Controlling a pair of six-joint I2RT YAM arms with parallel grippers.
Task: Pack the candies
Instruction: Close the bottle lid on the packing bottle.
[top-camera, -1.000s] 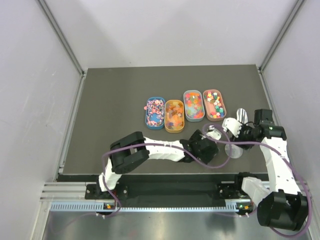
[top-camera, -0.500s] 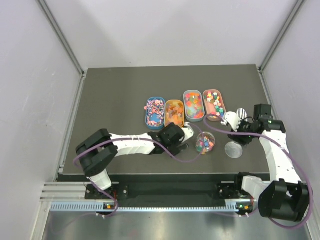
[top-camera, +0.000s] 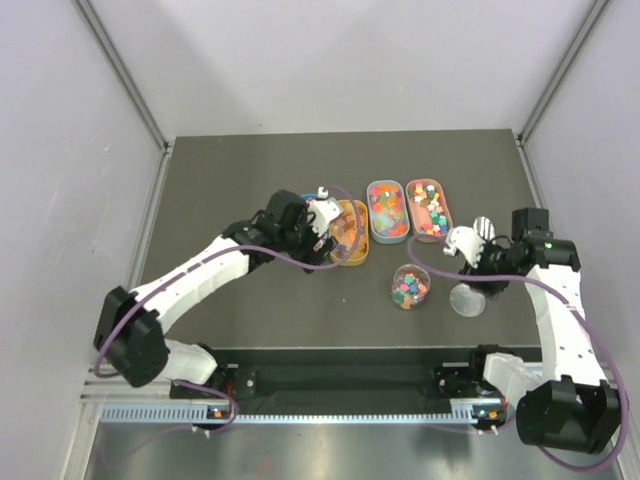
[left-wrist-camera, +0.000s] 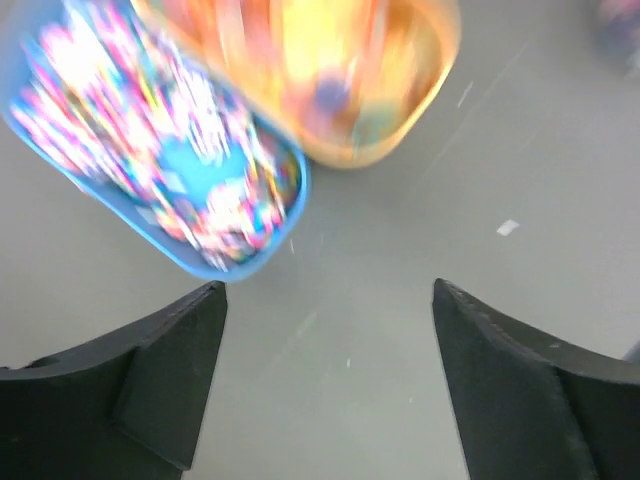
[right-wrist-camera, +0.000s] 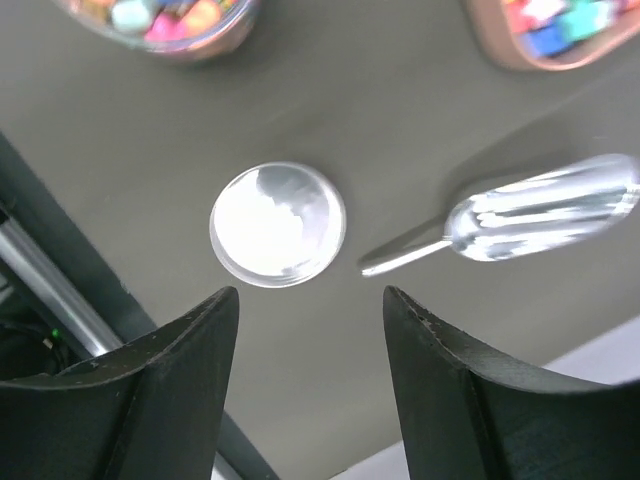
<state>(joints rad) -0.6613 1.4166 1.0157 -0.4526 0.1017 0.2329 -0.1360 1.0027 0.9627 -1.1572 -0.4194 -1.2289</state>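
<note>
The robot's right gripper will next grab the near edge of the jar's round lid (top-camera: 465, 314) (right-wrist-camera: 214, 234), on the lid's side toward the front of the table.
Candies fill four oval trays in a row: a blue tray (left-wrist-camera: 160, 150) of pink-white bits, an orange tray (top-camera: 349, 234) of gummies, a teal tray (top-camera: 387, 211) of rainbow gummies and a pink tray (top-camera: 428, 208) of pastel cubes. A clear jar (top-camera: 411, 286) with mixed candies stands in front of them, with no lid on. My left gripper (top-camera: 322, 228) hovers over the near ends of the blue and orange trays and hides most of the blue one from above; it (left-wrist-camera: 328, 290) is open and empty. My right gripper (right-wrist-camera: 310, 295) is open and empty above the table, near the lid (right-wrist-camera: 278, 224).
The jar's round lid (top-camera: 467, 299) lies flat right of the jar. A silver scoop (top-camera: 483, 229) lies beside the pink tray, near the table's right edge; the right wrist view shows it (right-wrist-camera: 530, 215) too. Grey walls close in both sides.
My left arm has left the jar and swung left and back to the blue and orange trays, its jaws narrowing slightly. The jar stands free. My right gripper has opened a little.
</note>
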